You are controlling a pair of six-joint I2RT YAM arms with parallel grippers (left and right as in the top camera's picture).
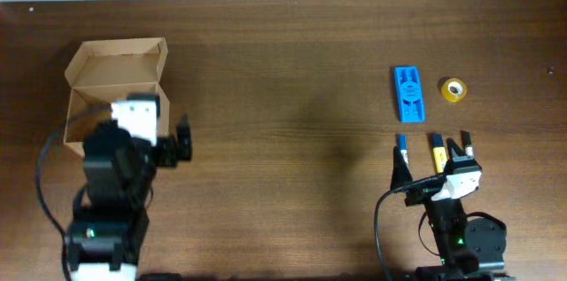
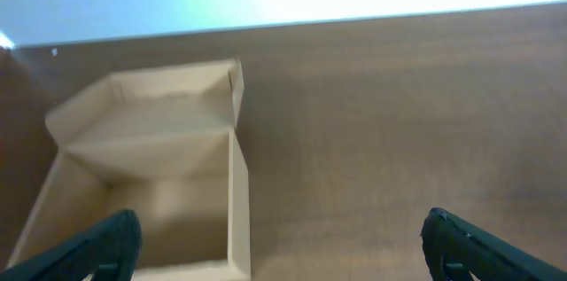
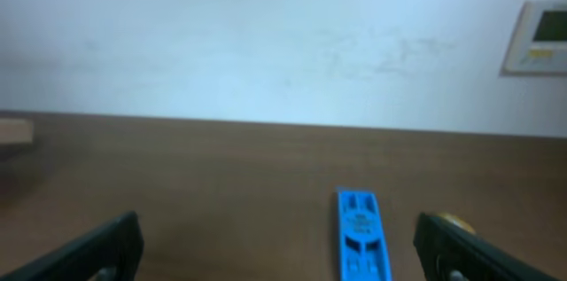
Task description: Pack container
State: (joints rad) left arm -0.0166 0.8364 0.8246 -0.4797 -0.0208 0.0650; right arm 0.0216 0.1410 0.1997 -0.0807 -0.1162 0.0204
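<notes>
I need to next move my left gripper to the cardboard box and close it on the middle of its side [image 1: 164,113] [image 2: 238,201] facing the blue plastic case.
The container, a brown cardboard box [image 1: 117,61] with its flap lid open, stands at the far left. In the left wrist view its right wall [image 2: 237,201] lies between my fingers, and the part of the inside that shows looks empty. My left gripper [image 1: 165,130] is open and empty, hovering at the box's near right corner [image 2: 283,250]. My right gripper [image 1: 432,164] is open and empty at the near right [image 3: 283,250]. A blue-capped marker [image 1: 403,149] and a yellow marker [image 1: 437,150] lie between its fingers in the overhead view. Both are hidden in the right wrist view.
A flat blue plastic case [image 1: 408,94] lies beyond the right gripper, also in the right wrist view [image 3: 361,238]. A yellow tape roll [image 1: 454,89] sits to the right of it, partly behind my right finger [image 3: 450,221]. The table [image 1: 292,95] is dark wood.
</notes>
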